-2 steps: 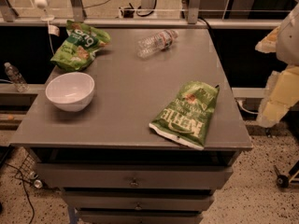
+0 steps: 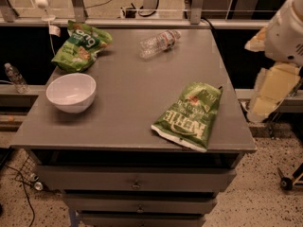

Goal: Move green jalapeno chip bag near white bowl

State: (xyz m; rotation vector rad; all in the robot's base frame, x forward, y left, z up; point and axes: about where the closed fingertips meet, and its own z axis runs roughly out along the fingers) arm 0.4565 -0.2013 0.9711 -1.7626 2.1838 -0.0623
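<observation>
My gripper is going to close on the far end (image 2: 206,91) of the green jalapeno chip bag, the end that is closer to the clear plastic bottle.
The green jalapeno chip bag (image 2: 188,116) lies flat near the table's front right corner, olive green with white "KETTLE" lettering seen upside down. The white bowl (image 2: 71,92) stands upright and empty on the left side of the table, well apart from the bag. My gripper (image 2: 271,94) hangs at the end of the white arm (image 2: 286,30), off the table's right edge. It is to the right of the bag, well above the bag's height, and touches nothing.
A lighter green snack bag (image 2: 80,46) lies at the back left, just behind the bowl. A clear plastic bottle (image 2: 158,42) lies on its side at the back middle. The grey table (image 2: 132,93) has drawers below; a railing runs behind it.
The arm and gripper have shifted slightly left, toward the table's right edge. The bag, the bowl and the other objects have not moved.
</observation>
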